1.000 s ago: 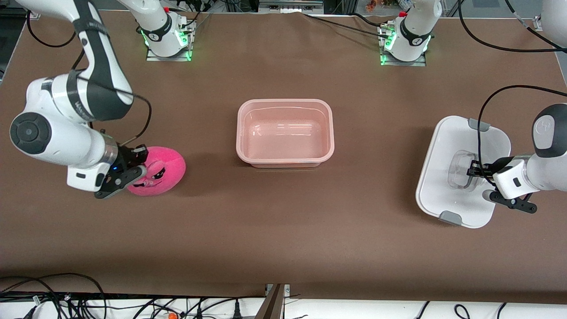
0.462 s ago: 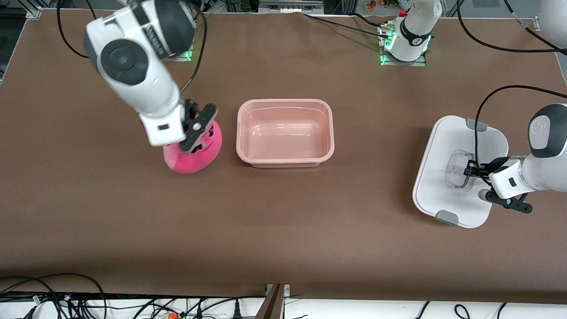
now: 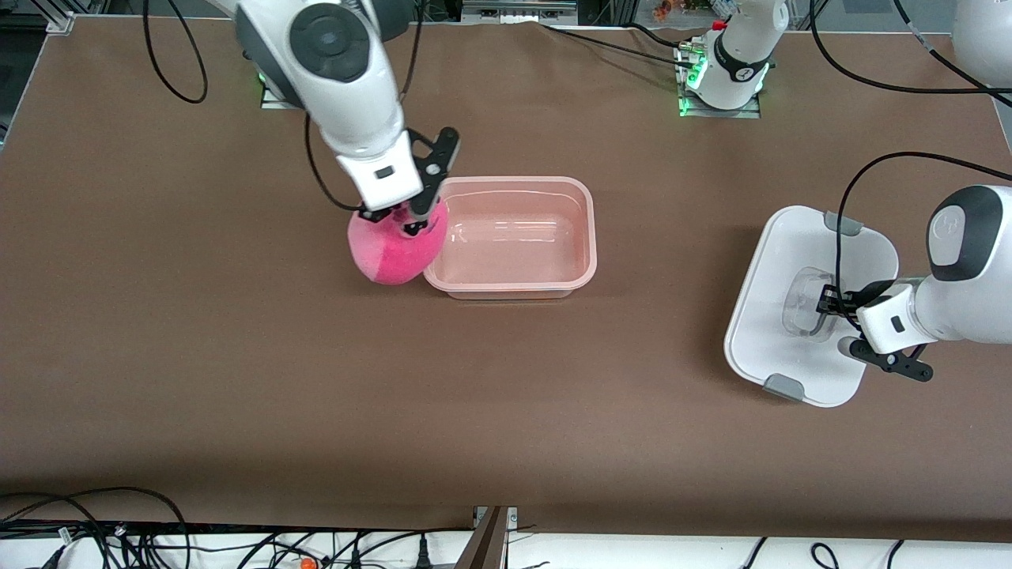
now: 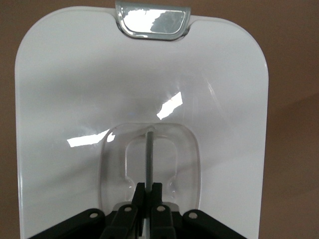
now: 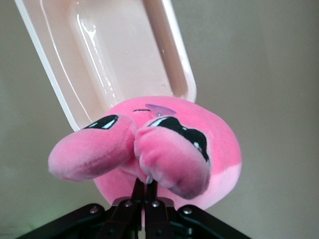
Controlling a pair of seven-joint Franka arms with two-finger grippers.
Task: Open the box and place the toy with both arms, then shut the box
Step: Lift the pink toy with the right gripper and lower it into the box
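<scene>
My right gripper should release the pink plush toy, now held over the tub's rim, from above the open pink tub point(image 3: 510, 247) point(image 5: 114, 40) so that it drops inside.
The open pink tub of the box point(image 3: 510, 181) stands mid-table, empty. My right gripper point(image 3: 411, 224) is shut on the pink plush toy point(image 3: 386, 254) and holds it in the air over the tub's rim at the right arm's end. In the right wrist view the gripper point(image 5: 147, 187) pinches the toy point(image 5: 209, 144) beneath its face, with the tub point(image 5: 114, 50) beside it. My left gripper point(image 3: 828, 304) is shut on the recessed handle of the white lid point(image 3: 791, 253), at the left arm's end of the table. The left wrist view shows the gripper point(image 4: 148, 188) clamped on the handle bar of the lid point(image 4: 139, 74).
The lid's grey clips point(image 3: 840, 224) point(image 3: 783, 387) sit at its two ends; one clip shows in the left wrist view point(image 4: 152, 20). The left arm's base point(image 3: 723, 75) stands at the table's back edge. Cables point(image 3: 118, 529) lie along the front edge.
My right gripper lifted the toy from the right arm's end of the table and carried it to the tub's rim. My left gripper shifted the lid slightly toward the tub.
</scene>
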